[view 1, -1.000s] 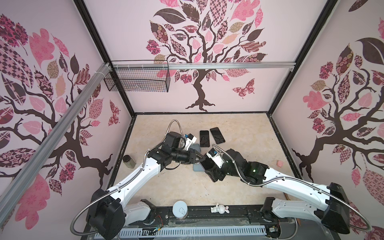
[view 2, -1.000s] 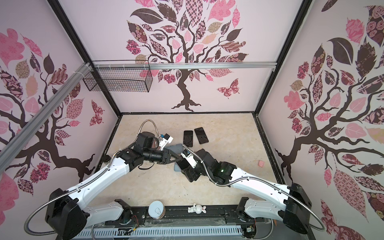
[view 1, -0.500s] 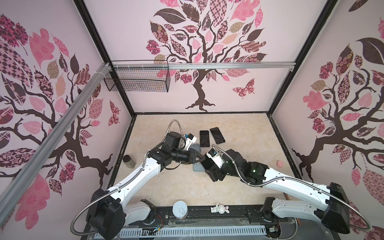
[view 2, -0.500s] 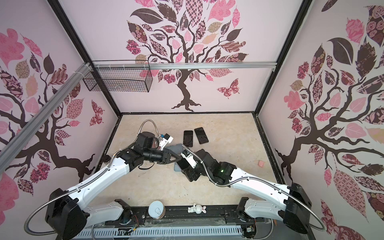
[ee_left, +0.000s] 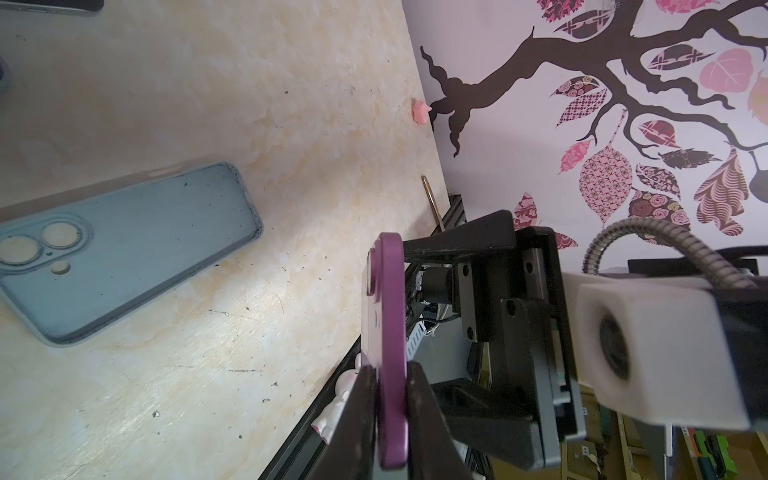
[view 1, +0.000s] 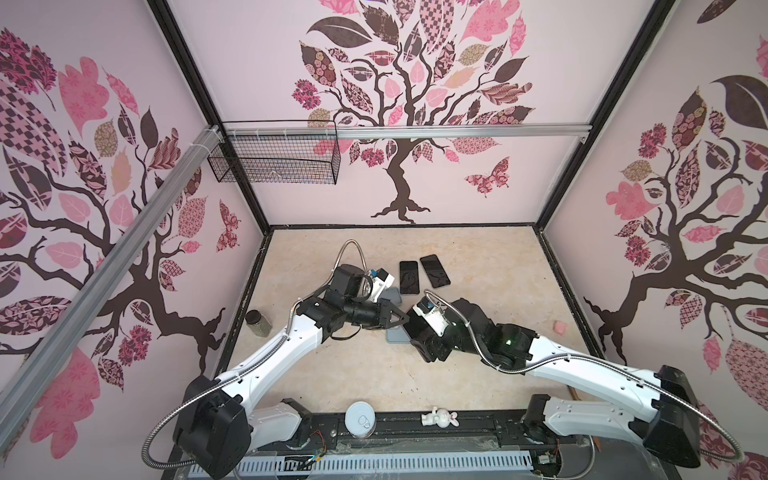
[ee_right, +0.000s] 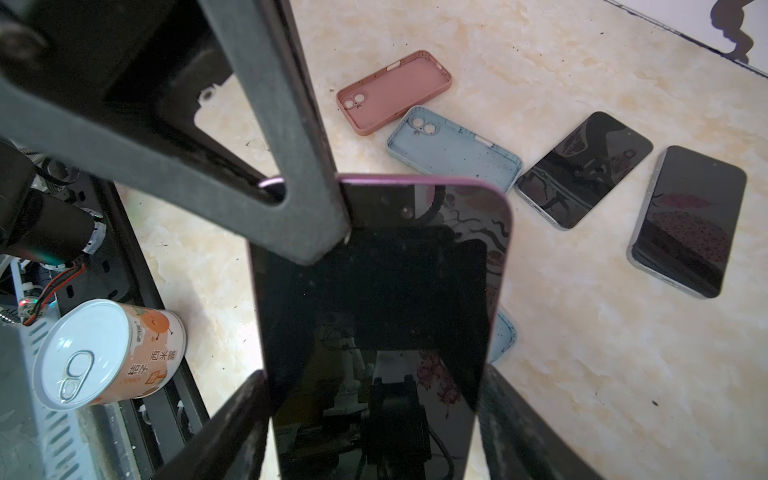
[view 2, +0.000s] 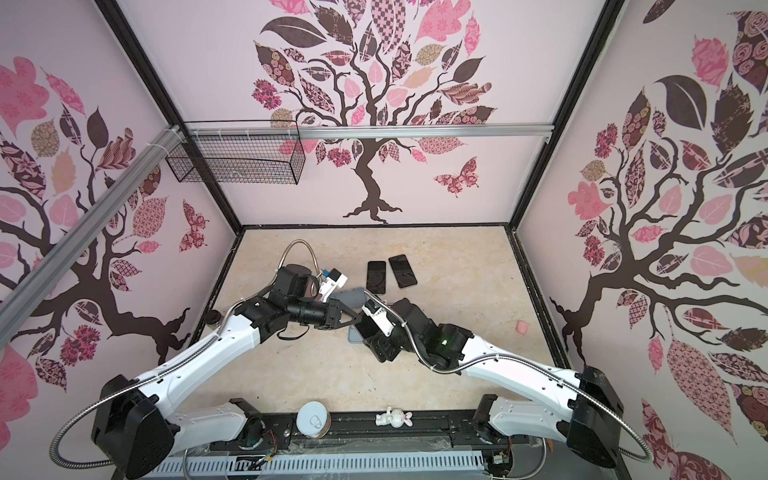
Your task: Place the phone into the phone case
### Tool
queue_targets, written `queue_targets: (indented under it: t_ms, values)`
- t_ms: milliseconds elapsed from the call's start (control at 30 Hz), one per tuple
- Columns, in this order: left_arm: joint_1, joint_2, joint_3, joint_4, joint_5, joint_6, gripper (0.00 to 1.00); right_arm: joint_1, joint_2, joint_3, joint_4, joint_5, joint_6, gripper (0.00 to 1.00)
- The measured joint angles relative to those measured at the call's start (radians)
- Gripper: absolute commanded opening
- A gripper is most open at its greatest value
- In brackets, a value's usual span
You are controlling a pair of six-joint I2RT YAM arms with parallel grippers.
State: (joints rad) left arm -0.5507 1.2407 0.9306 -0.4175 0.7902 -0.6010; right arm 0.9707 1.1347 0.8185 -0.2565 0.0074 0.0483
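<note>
I need to hold the phone with my left gripper while my right gripper, which now grips it across its long edges, takes the phone's lower end (ee_right: 372,440) by its flat sides.
A purple phone (ee_right: 382,291) with a dark screen hangs above the table, held from both ends. My right gripper (ee_right: 374,415) is shut across its width at one end. At the other end my left gripper (ee_left: 392,415) is shut on the phone's thin purple edge (ee_left: 390,332), one finger on each face. In both top views the two grippers (view 1: 401,318) (view 2: 358,319) meet at mid-table. A light blue phone case (ee_left: 124,245) lies open side up on the table just below the phone (view 1: 417,328); only its corner (ee_right: 503,336) shows past the screen in the right wrist view.
Another blue case (ee_right: 457,149) and a pink case (ee_right: 395,91) lie further back, beside two dark phones (view 1: 408,277) (view 1: 434,271). A jar (view 1: 257,322) stands at the left edge. A can (view 1: 360,417) and a white figure (view 1: 439,417) sit on the front rail, and a pink piece (view 1: 561,328) lies right.
My left gripper's jaws have closed in on the end of the phone. Both arms have stayed almost where they were.
</note>
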Motion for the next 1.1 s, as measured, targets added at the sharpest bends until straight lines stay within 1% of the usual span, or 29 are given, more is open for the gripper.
queue_targets:
  t_ms: [67, 100, 200, 267, 300, 333, 533, 667, 733, 867, 933, 1100]
  values:
    - [0.0, 0.0, -0.002, -0.002, -0.008, 0.005, 0.07, 0.0, -0.001, 0.0, -0.001, 0.001, 0.0, 0.35]
    - [0.0, 0.0, -0.003, -0.002, -0.012, 0.007, 0.05, 0.0, -0.002, 0.0, -0.002, 0.003, 0.0, 0.39]
    - [0.0, 0.0, -0.003, 0.0, -0.019, 0.007, 0.01, 0.001, -0.007, 0.0, -0.002, 0.015, 0.001, 0.73]
    - [-0.001, 0.0, -0.003, 0.01, -0.021, 0.005, 0.0, 0.002, -0.016, -0.004, -0.002, 0.029, 0.005, 0.89]
    - [-0.002, -0.002, -0.003, 0.015, -0.023, 0.0, 0.0, 0.002, -0.026, -0.009, 0.001, 0.037, 0.011, 0.95]
    - [-0.005, -0.004, -0.005, 0.016, -0.031, -0.001, 0.0, 0.003, -0.039, -0.013, 0.004, 0.05, 0.014, 0.99]
    - [-0.006, -0.034, -0.029, 0.014, -0.114, -0.02, 0.0, 0.001, -0.169, -0.02, -0.001, 0.108, 0.058, 1.0]
    - [0.006, -0.07, -0.029, 0.023, -0.163, -0.039, 0.0, -0.019, -0.196, -0.019, -0.026, 0.097, 0.107, 1.0]
    - [0.02, -0.094, -0.035, 0.042, -0.18, -0.055, 0.0, -0.059, -0.199, -0.019, -0.041, 0.065, 0.144, 1.0]
    - [0.059, -0.176, -0.101, 0.144, -0.209, -0.101, 0.0, -0.191, -0.232, -0.034, -0.032, -0.039, 0.25, 0.99]
    - [0.082, -0.213, -0.135, 0.187, -0.222, -0.119, 0.0, -0.246, -0.259, -0.058, -0.005, -0.099, 0.306, 0.95]
    - [0.127, -0.29, -0.201, 0.273, -0.257, -0.162, 0.0, -0.337, -0.271, -0.152, 0.132, -0.279, 0.476, 0.79]
